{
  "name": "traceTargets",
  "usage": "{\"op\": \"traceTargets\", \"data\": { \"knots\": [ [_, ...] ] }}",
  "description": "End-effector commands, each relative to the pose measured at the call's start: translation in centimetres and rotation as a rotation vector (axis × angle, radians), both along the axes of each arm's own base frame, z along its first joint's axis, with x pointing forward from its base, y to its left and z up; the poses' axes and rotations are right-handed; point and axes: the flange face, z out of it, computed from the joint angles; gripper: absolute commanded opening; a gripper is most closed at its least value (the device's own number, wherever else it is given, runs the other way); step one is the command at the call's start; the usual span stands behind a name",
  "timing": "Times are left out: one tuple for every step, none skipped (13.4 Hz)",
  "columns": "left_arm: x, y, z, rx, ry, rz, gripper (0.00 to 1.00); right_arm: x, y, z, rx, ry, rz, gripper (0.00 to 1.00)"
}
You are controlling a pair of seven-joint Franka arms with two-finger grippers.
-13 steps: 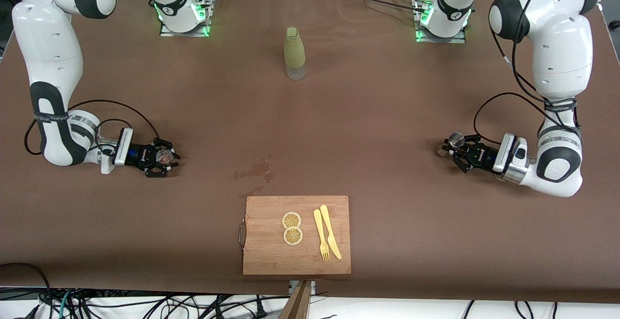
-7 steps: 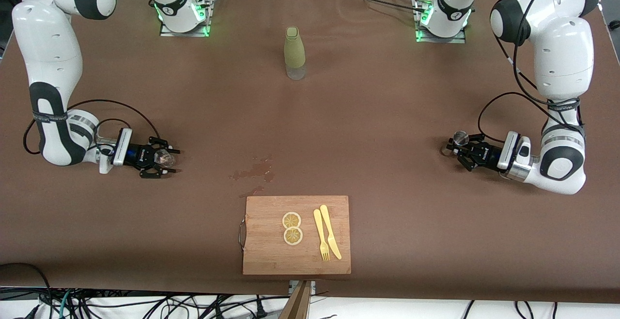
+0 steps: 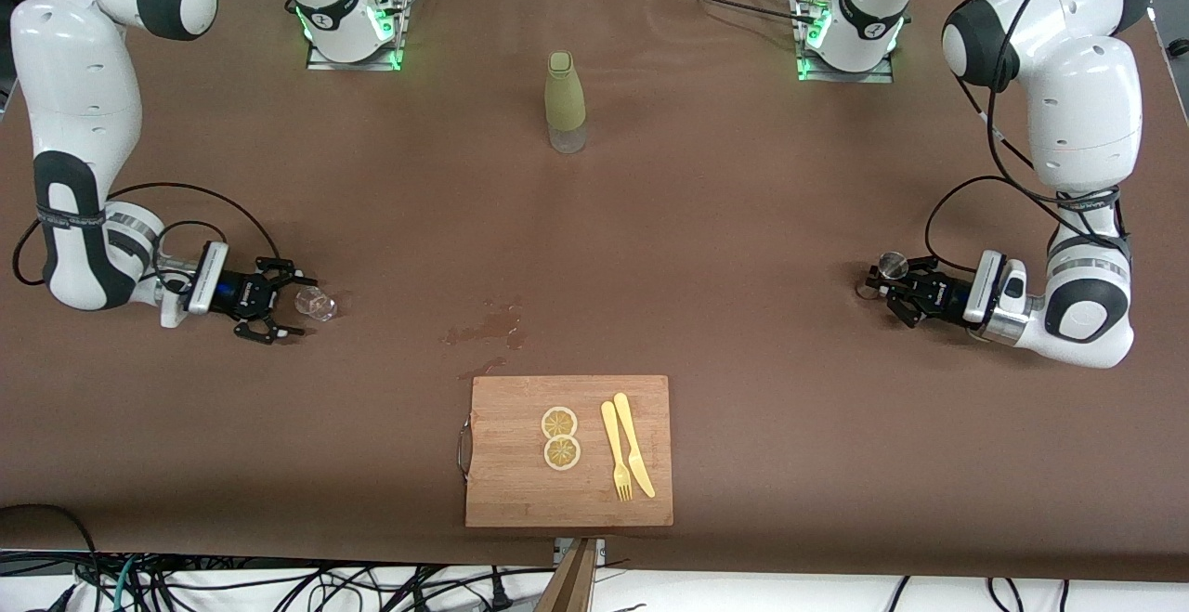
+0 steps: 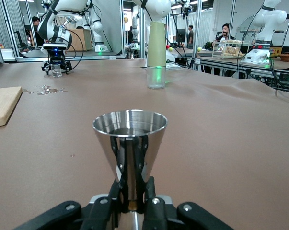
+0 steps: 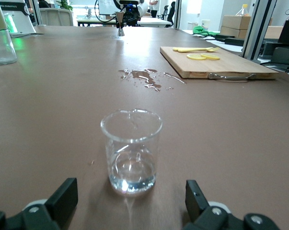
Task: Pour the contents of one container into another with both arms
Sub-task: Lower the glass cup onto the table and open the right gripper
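Next, my left gripper lets the steel jigger go, upright on the bare brown table (image 3: 881, 289) just below its fingers.
A small clear glass beaker (image 3: 317, 304) (image 5: 131, 151) stands upright on the brown table toward the right arm's end, with a little clear liquid in its bottom. My right gripper (image 3: 281, 302) (image 5: 130, 203) lies low just short of it, open, its fingers (image 5: 63, 196) apart on either side and not touching the glass. Toward the left arm's end, my left gripper (image 3: 881, 283) (image 4: 132, 194) is shut on the narrow waist of a steel jigger (image 3: 894, 266) (image 4: 130, 139), which it holds upright, low by the table.
A green-sleeved bottle (image 3: 565, 101) stands mid-table near the bases. A wooden cutting board (image 3: 569, 491) with two lemon slices (image 3: 561, 438), a yellow fork and knife (image 3: 627, 445) lies at the near edge. A wet spill (image 3: 488, 324) marks the cloth just above it.
My right gripper has opened, let go of the beaker and drawn back toward its end of the table; the beaker stays standing. The left gripper has shifted slightly toward its end with the jigger.
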Motion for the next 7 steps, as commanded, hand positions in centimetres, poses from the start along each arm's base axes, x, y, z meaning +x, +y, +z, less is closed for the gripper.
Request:
{"op": "traceTargets", "data": {
  "knots": [
    [-0.5,0.9,-0.4,-0.04,-0.09,-0.059,0.0,0.8,-1.9,2.2,-0.029,0.043,0.015,1.0],
    [-0.6,1.0,-0.6,-0.042,-0.093,-0.059,0.0,1.3,-2.6,3.3,-0.045,0.067,0.017,1.0],
    [-0.5,1.0,-0.7,-0.039,-0.095,-0.058,0.0,1.8,-3.2,4.5,-0.062,0.1,0.02,1.0],
    [-0.5,1.3,-0.7,-0.034,-0.096,-0.055,0.0,2.2,-3.5,5.6,-0.071,0.132,0.026,1.0],
    [-0.5,1.3,-0.7,-0.033,-0.096,-0.055,0.0,2.7,-4.0,6.8,-0.086,0.157,0.024,1.0],
    [-0.6,1.7,-0.6,-0.028,-0.096,-0.051,0.0,3.6,-4.2,8.2,-0.107,0.179,0.019,1.0],
    [-0.6,2.0,-0.6,-0.022,-0.096,-0.047,0.0,4.6,-4.7,10.1,-0.135,0.217,0.009,1.0]
  ]
}}
